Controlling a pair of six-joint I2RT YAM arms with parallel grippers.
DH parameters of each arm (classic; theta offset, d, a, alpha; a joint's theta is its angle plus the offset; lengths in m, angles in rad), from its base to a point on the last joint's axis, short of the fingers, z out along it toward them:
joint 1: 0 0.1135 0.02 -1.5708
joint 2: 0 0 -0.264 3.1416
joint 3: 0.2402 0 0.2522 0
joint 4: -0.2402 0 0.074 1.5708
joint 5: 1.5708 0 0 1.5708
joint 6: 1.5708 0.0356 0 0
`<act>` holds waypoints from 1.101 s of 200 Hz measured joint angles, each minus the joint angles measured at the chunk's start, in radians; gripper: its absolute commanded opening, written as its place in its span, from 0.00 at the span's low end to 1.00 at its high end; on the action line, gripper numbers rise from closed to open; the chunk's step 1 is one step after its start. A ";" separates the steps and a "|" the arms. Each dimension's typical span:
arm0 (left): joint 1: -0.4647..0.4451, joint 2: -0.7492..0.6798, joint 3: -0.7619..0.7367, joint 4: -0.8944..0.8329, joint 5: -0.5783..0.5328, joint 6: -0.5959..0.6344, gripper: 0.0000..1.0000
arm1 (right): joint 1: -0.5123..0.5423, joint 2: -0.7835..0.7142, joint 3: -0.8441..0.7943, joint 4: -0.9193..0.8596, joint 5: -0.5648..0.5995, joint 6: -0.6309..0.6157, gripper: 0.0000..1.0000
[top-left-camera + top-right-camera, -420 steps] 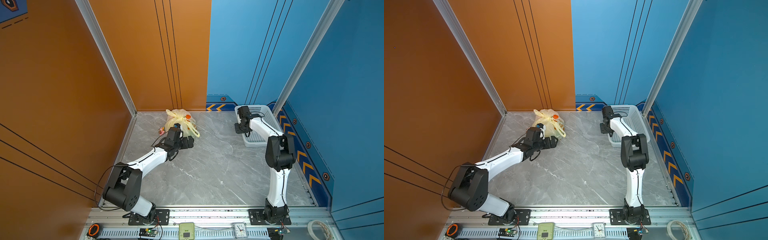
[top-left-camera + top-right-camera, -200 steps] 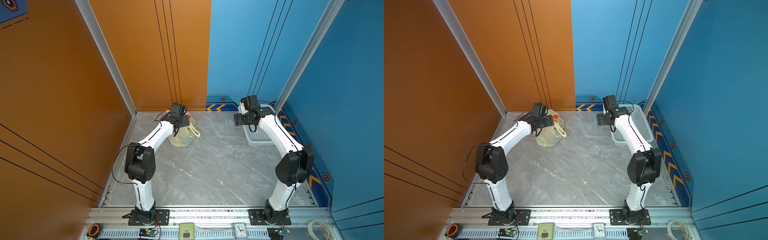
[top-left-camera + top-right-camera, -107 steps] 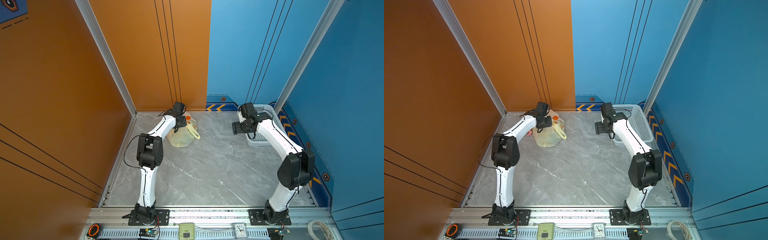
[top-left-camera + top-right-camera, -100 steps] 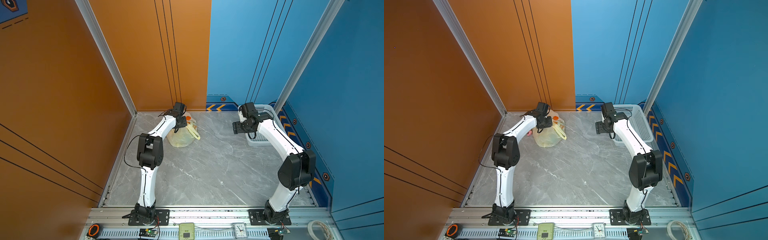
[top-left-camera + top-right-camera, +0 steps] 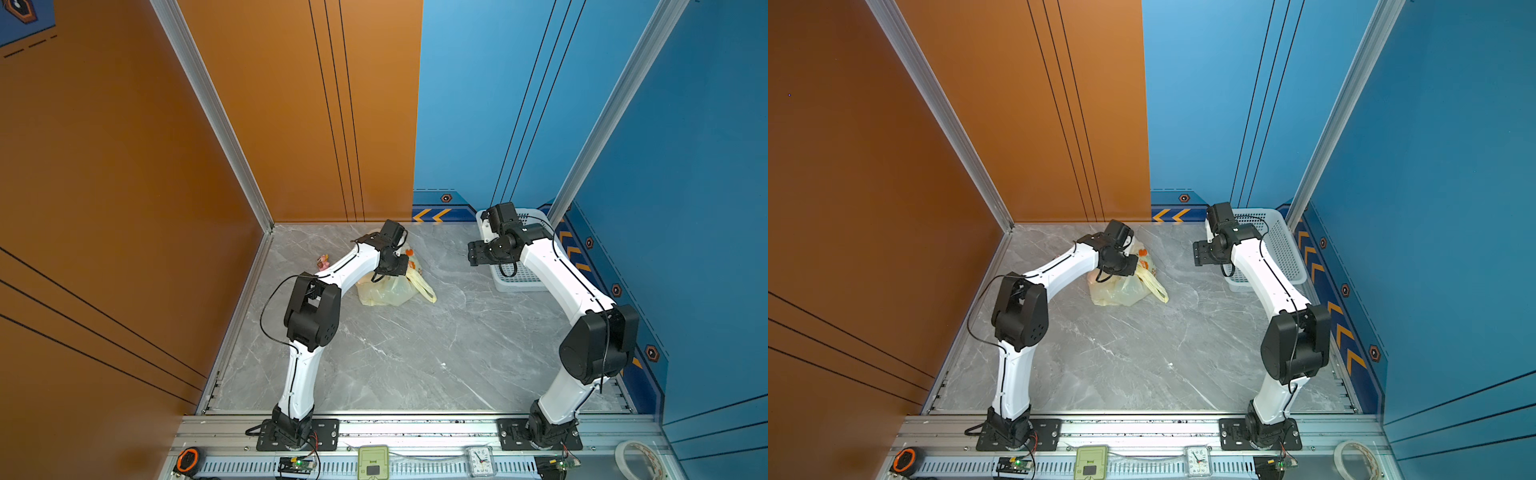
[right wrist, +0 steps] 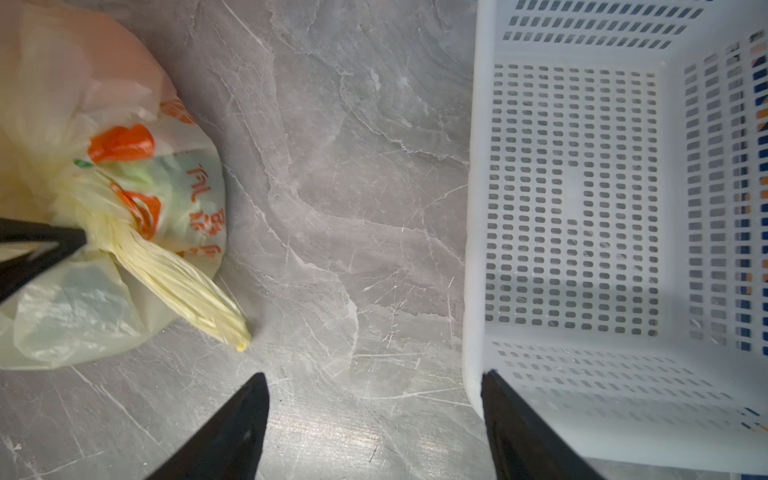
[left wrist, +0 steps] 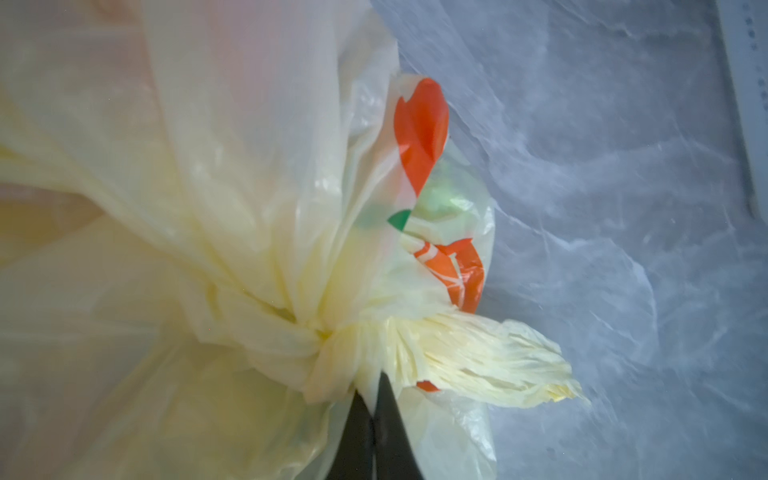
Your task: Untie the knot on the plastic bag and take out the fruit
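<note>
I will next move my right gripper to the plastic bag's knot and close it there, on the bunched plastic [image 5: 408, 264] [image 6: 89, 185] beside the printed orange.
The pale-yellow plastic bag [image 5: 386, 291] [image 5: 1117, 293] lies on the grey table near the back wall, left of centre. Its knot [image 7: 316, 332] is a bunched twist, with a crinkled handle strip [image 7: 490, 357] [image 6: 183, 286] trailing from it. My left gripper [image 7: 372, 386] [image 5: 401, 266] [image 5: 1129, 264] is shut on the plastic right at the knot; its tip also shows in the right wrist view [image 6: 83, 239]. Fruit shows only dimly through the bag, one green piece [image 6: 145, 174] and one pinkish [image 6: 124, 79]. My right gripper [image 6: 374, 376] [image 5: 476, 253] [image 5: 1200, 253] hangs open and empty over bare table between bag and basket.
A white perforated basket [image 5: 519, 282] [image 5: 1283, 249] [image 6: 473, 208] stands empty at the back right, under the right forearm. A tiny pink figurine [image 5: 322, 262] sits left of the bag by the left arm. A tape measure, clock and tape roll lie on the front rail.
My left gripper has come down from above the bag and shut on the knot; the left elbow has swung forward. The right gripper has shifted slightly to the front, still open.
</note>
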 measured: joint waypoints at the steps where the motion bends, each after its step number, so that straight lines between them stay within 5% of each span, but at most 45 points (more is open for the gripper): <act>1: -0.003 -0.004 -0.004 0.000 0.002 0.000 0.00 | 0.000 -0.001 0.000 0.000 0.000 0.000 0.80; 51: -0.154 -0.270 -0.306 0.008 0.060 0.032 0.00 | 0.035 -0.080 -0.074 -0.032 -0.026 0.004 0.80; 112: -0.166 -0.568 -0.623 0.039 0.060 0.028 0.00 | 0.217 -0.231 -0.268 -0.025 -0.137 0.031 0.80; 149: -0.163 -0.600 -0.676 0.107 0.067 0.021 0.00 | 0.375 -0.277 -0.359 0.039 -0.205 0.022 0.78; 220: -0.152 -0.607 -0.695 0.167 0.091 0.021 0.00 | 0.496 -0.230 -0.408 0.238 -0.117 -0.108 0.77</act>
